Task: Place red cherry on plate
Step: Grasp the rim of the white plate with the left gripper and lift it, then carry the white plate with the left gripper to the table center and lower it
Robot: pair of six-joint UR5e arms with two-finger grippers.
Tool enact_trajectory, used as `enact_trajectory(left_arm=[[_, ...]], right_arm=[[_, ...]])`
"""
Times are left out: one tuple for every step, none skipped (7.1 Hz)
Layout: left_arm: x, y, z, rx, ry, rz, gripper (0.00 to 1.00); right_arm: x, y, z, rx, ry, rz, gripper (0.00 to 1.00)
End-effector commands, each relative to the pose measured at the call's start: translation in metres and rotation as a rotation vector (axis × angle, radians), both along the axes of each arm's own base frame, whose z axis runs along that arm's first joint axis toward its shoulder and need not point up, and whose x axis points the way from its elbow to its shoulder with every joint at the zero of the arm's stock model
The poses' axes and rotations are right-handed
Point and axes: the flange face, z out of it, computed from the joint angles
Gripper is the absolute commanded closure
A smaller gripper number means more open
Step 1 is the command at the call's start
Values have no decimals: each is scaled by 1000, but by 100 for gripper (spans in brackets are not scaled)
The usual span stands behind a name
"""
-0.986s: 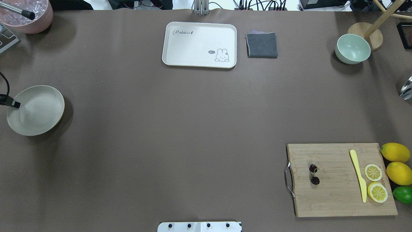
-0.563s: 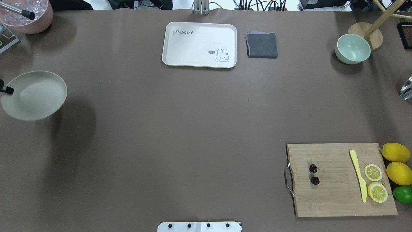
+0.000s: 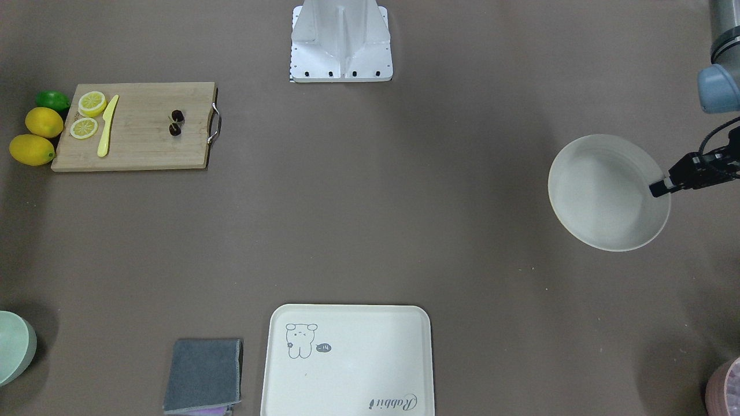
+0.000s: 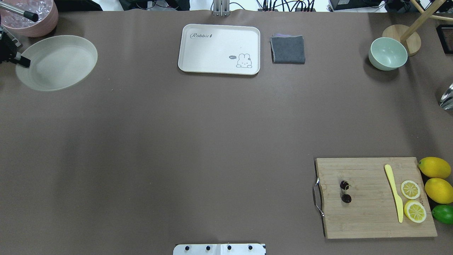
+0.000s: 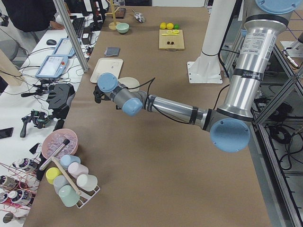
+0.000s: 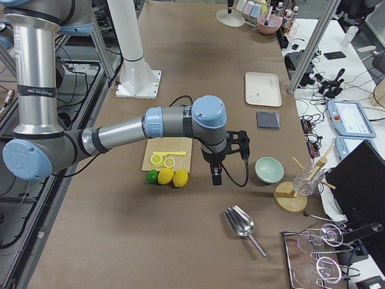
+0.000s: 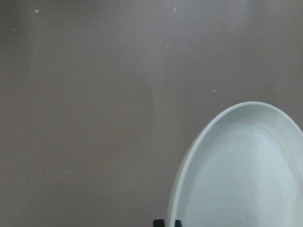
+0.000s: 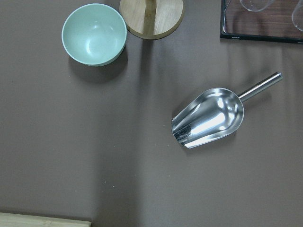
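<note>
The cream-white plate will go down from my left gripper on the open table (image 3: 343, 215) between the cream tray and the white bracket.
The red cherry (image 4: 345, 191), a pair of tiny dark fruits on a pale stem, lies on the left part of the wooden cutting board (image 4: 368, 219); the front view shows the cherry (image 3: 175, 123) near the board's metal handle. The cream-white plate (image 4: 60, 63) hangs tilted above the table's far left, with my left gripper (image 4: 25, 63) shut on its rim. The front view shows this gripper (image 3: 659, 188) pinching the plate (image 3: 601, 190). The left wrist view shows the plate (image 7: 246, 175) at lower right. My right gripper (image 6: 215, 176) hovers beyond the lemons; I cannot tell its state.
A cream tray (image 4: 219, 49) with a rabbit drawing and a grey cloth (image 4: 288, 49) lie at the far middle. A pale green bowl (image 4: 388, 54), a wooden stand (image 4: 403, 37) and a metal scoop (image 8: 210, 117) are far right. Lemons (image 4: 434, 167) and a lime flank the board; slices and a yellow knife (image 4: 394, 191) lie on it. A pink bowl (image 4: 30, 17) is far left.
My left gripper has carried the plate away from the robot toward the table's far side and slightly right; its shadow has spread out beneath it. The cherry has not moved.
</note>
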Motion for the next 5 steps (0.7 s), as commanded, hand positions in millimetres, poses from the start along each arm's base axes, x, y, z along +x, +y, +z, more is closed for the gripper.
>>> enact_trajectory(left_arm=[[108,10,-80,-19,-51,-24,100],[185,25,-116,-33,-69,-26,100],[260,48,-159,-50,-72,-50,100],[310,71,-182,-39,-79,-70,100],[347,87,-195,-24,-86,-86,100]], right_arm=[[1,2,1,-8,-2,3,0],[1,2,5,-17,1,5,0],[12,7,7,-21,1,29,0],[14,12,13,-36,-2,35,0],[14,12,14,-38,-4,36,0]])
